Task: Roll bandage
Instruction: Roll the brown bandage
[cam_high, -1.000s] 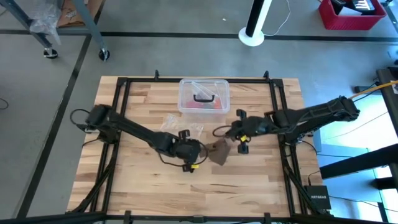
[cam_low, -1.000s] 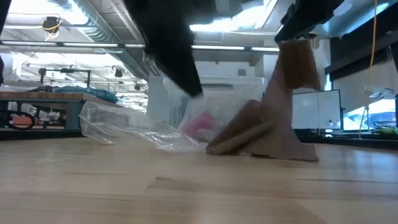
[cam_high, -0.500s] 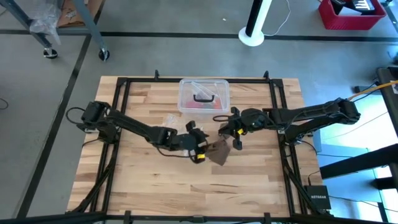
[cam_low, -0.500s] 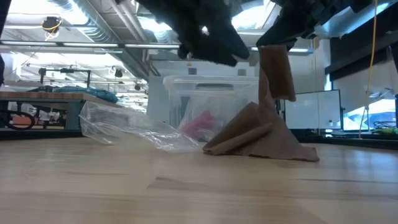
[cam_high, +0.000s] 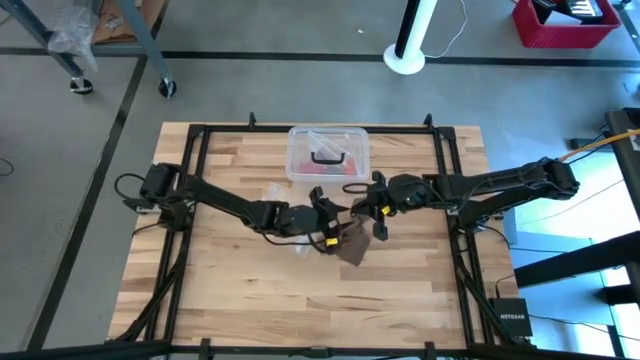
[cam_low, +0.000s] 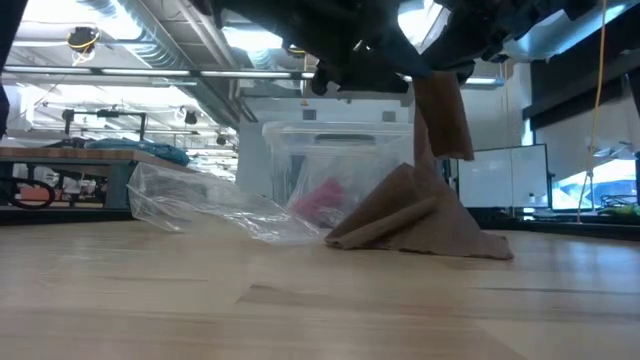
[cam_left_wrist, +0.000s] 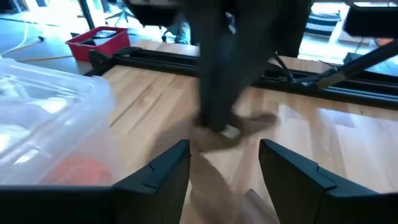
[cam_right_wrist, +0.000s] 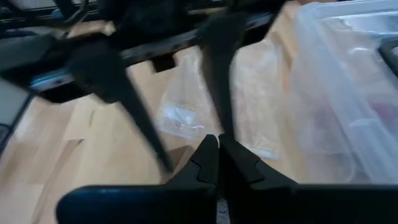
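My right gripper is going to let go of the brown bandage, leaving it held between my left gripper's fingertips (cam_high: 363, 237).
The brown bandage (cam_low: 410, 218) lies mostly as a loose heap on the table's middle (cam_high: 350, 245). One strip of it rises to my right gripper (cam_low: 440, 72), which is shut on it above the heap (cam_high: 360, 214). My left gripper (cam_high: 335, 230) stands open just left of the heap and points nearly level at it. In the left wrist view its fingers (cam_left_wrist: 168, 177) frame the blurred bandage (cam_left_wrist: 249, 121) ahead without touching it. My right gripper pinches the bandage's raised end (cam_low: 438, 88) between its two shut fingers, coming from the table's right and slanting down. A short flap (cam_low: 452, 130) hangs beside the grip. The strip runs down to the heap, which rests on the table.
A clear plastic box with a black handle (cam_high: 327, 155) stands at the far middle, just behind both grippers. A clear thin plastic bag (cam_low: 210, 205) lies to the left of the heap. The table's near half (cam_high: 300, 300) is bare wood.
My left gripper has moved toward the table's right and far side, up to the bandage heap, and has tipped up from pointing down to nearly level. My right gripper has shifted a little toward the left, carrying the raised end with it; the heap has stayed put.
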